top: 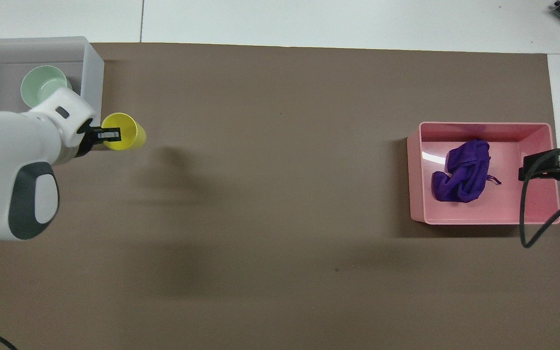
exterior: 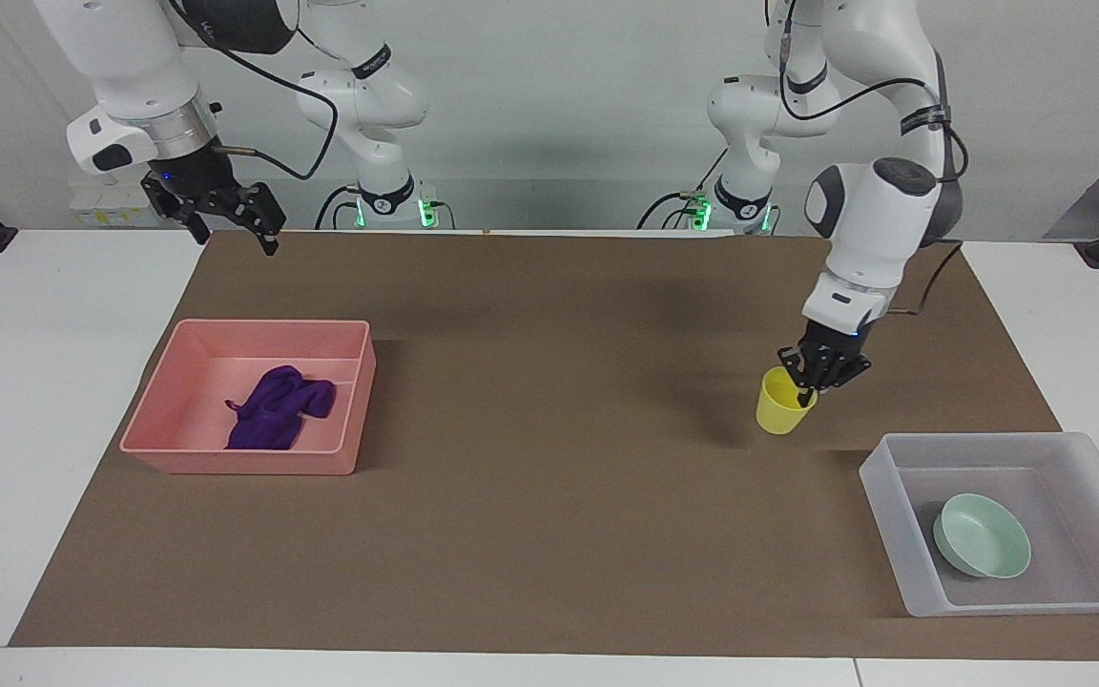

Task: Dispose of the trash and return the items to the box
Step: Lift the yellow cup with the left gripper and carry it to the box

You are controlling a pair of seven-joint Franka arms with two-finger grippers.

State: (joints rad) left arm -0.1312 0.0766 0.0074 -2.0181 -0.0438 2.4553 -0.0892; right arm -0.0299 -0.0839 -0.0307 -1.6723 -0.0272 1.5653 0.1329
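Next, I release the yellow cup inside the mint-green bowl [top: 43,93] in the box with my left gripper.
My left gripper [exterior: 809,385] [top: 110,132] is shut on the rim of the yellow cup [exterior: 780,402] [top: 123,137] and holds it in the air over the brown mat, close to the box. The box [exterior: 1074,441] [top: 93,92], a translucent whitish bin at the left arm's end, has the mint-green bowl [exterior: 981,535] [top: 42,85] in it. The purple cloth [exterior: 278,407] [top: 462,171] lies in the pink bin [exterior: 340,463] [top: 416,170] at the right arm's end. My right gripper [exterior: 230,222] waits open, raised over the pink bin.
A brown mat [exterior: 530,496] covers most of the white table [exterior: 34,382]. The left arm's forearm [top: 12,170] hides part of the box in the overhead view. A black cable [top: 528,214] hangs by the pink bin.
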